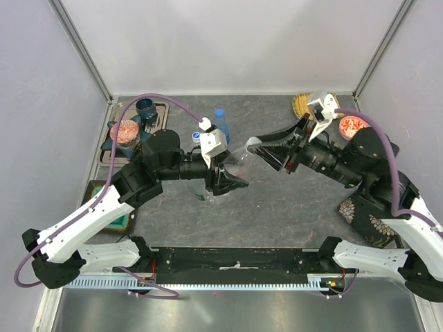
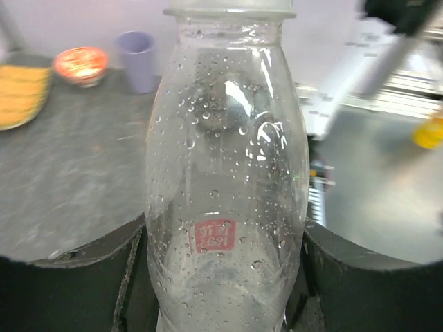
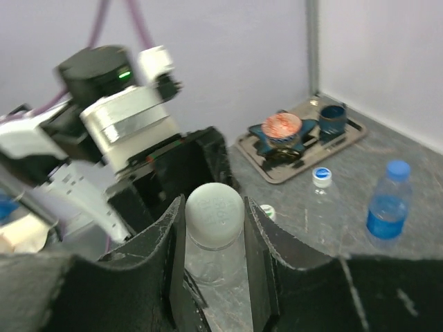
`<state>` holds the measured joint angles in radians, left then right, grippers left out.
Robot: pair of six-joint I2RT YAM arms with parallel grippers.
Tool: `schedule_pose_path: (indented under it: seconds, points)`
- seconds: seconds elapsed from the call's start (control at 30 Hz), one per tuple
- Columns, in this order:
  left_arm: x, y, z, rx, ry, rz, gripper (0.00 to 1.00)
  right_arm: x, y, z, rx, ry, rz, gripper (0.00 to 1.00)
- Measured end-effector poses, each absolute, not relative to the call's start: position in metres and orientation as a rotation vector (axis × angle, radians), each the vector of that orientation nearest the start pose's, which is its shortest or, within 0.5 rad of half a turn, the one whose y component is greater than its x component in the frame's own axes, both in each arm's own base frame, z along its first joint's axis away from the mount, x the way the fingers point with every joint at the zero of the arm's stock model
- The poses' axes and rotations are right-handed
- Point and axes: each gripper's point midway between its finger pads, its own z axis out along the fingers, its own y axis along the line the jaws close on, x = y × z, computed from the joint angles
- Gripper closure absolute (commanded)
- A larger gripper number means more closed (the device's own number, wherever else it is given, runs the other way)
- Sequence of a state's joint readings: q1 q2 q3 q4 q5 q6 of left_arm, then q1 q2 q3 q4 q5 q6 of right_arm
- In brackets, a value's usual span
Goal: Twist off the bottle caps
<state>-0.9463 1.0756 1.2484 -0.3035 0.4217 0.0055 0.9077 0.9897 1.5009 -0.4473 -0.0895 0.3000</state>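
The pale cap, still held above the table, will go down from my right gripper onto the bare middle of the table [image 1: 256, 188], closer to me than the blue-labelled bottle.
The plain clear bottle [image 1: 239, 162] is held tilted above the table between my two grippers. My left gripper [image 1: 230, 181] is shut on its lower body; in the left wrist view the wet bottle [image 2: 225, 138] fills the space between the black fingers [image 2: 76, 283]. My right gripper [image 1: 255, 147] is shut on its pale cap [image 3: 214, 213], with one finger [image 3: 158, 256] on each side. The blue-labelled bottle [image 1: 220, 122] stands capped behind, and also shows in the right wrist view [image 3: 386, 211]. A clear bottle [image 3: 320, 177] with a blue-white cap stands near it. A green-white cap [image 3: 268, 213] shows just beyond my fingers.
A tray [image 1: 111, 151] at the back left holds a dark cup [image 1: 147, 107] and a red-filled bowl [image 1: 124, 131]. At the back right are another red bowl [image 1: 353, 126] and a yellow item [image 1: 302, 105]. A lilac cup [image 2: 136, 61] shows in the left wrist view.
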Motion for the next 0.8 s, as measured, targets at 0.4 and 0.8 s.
schedule_pose_path:
  seconds: [0.4,0.8]
  points:
    - [0.066,-0.322,0.396,1.447,1.225,-1.695,0.71,0.088,0.259,0.507,-0.956,1.165,1.209,1.00]
    - [0.048,-0.317,0.398,1.611,1.111,-1.897,0.71,0.061,0.257,0.509,-1.105,1.026,1.260,1.00]
